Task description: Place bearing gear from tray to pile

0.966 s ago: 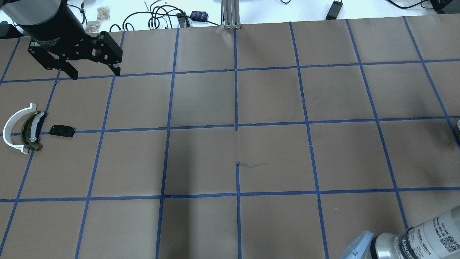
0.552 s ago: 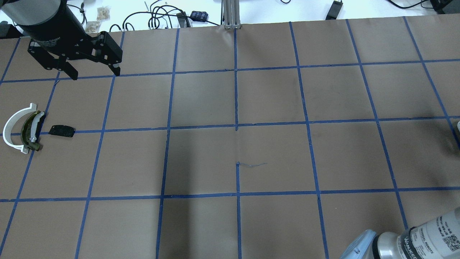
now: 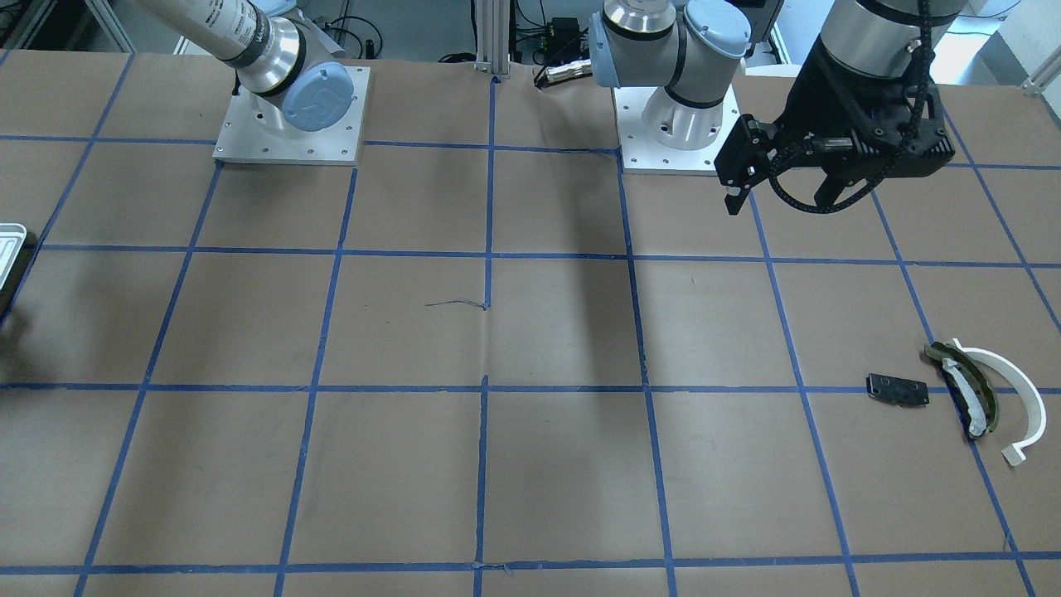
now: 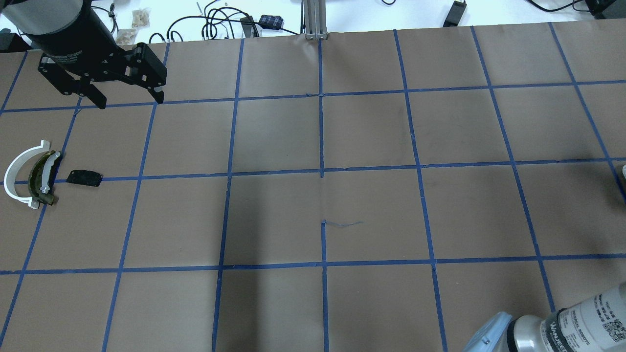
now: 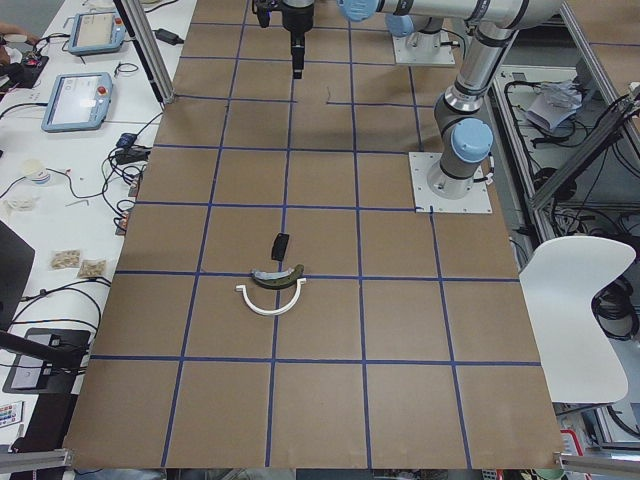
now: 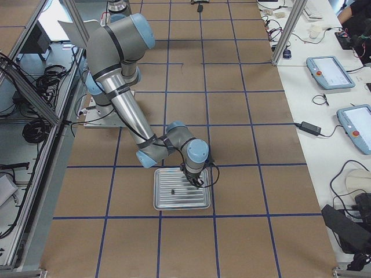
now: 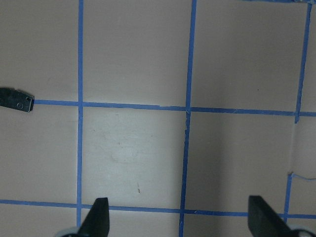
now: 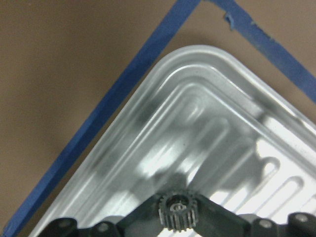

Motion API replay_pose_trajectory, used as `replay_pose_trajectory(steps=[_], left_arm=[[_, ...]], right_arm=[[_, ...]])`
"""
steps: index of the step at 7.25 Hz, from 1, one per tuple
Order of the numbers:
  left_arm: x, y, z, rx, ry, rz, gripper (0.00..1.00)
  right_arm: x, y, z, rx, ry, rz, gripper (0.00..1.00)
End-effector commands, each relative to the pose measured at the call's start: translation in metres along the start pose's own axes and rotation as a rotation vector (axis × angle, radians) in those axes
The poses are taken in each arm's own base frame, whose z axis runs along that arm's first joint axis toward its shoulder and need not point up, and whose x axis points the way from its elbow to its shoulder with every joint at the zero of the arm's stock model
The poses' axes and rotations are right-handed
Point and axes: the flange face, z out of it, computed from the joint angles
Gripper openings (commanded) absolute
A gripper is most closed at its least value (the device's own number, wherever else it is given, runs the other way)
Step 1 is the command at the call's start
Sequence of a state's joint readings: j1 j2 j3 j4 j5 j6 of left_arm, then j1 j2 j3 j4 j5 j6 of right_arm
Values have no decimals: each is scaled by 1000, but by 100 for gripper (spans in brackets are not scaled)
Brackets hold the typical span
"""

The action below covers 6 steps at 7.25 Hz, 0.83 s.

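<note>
My right gripper is going to let go of the bearing gear on the table [image 3: 511, 357] beside the gap in the middle blue tape line.
The small dark toothed bearing gear [image 8: 178, 209] sits between the fingers of my right gripper [image 8: 178, 219], which is shut on it just above the silvery ridged tray [image 8: 197, 123]. In the exterior right view the right gripper [image 6: 194, 180] hangs over the tray [image 6: 181, 204]. The pile lies at the table's other end: a black plate [image 4: 84, 177], an olive-green curved piece [image 4: 41, 178] and a white half-ring arc [image 4: 17, 168]. My left gripper [image 4: 129, 101] is open and empty, raised beyond the pile.
A corner of the tray [image 3: 8, 240] shows at the front-facing view's left edge. A small dark spot [image 6: 173, 190] lies on the tray. Both arm bases [image 3: 290, 116] stand on the robot's side. Cables and screens lie on the white bench [image 4: 220, 19] past the far edge.
The right arm's segment at the bottom right of the overhead view has shifted slightly. The left gripper and the pile have not moved.
</note>
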<state>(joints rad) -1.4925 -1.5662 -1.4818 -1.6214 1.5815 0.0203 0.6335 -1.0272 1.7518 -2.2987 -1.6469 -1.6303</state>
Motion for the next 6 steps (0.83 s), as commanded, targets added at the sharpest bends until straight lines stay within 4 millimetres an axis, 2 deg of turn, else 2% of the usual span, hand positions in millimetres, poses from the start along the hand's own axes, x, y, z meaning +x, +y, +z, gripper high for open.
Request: replay_pose_trajectory(steps=[1,2,3,4,5,6], left_arm=[[-1,0,0,0,0,-2,100],[0,1,-1,1,0,0,100],[0,1,-1,1,0,1,100],[0,1,-1,1,0,1,100],[-1,0,-1,1,0,0,100],[0,1,-1,1,0,1,100]], right_arm=[[-1,1,-10,-1,13,7,12],[-2,1,-25,5,34,19,12],[-8,-5,-57,21,61,19,12],[-30,-12,-106,94,37,83,12],[-51,-37,-142,111,44,111,13],[-70,-80,-166,112,77,43,13]])
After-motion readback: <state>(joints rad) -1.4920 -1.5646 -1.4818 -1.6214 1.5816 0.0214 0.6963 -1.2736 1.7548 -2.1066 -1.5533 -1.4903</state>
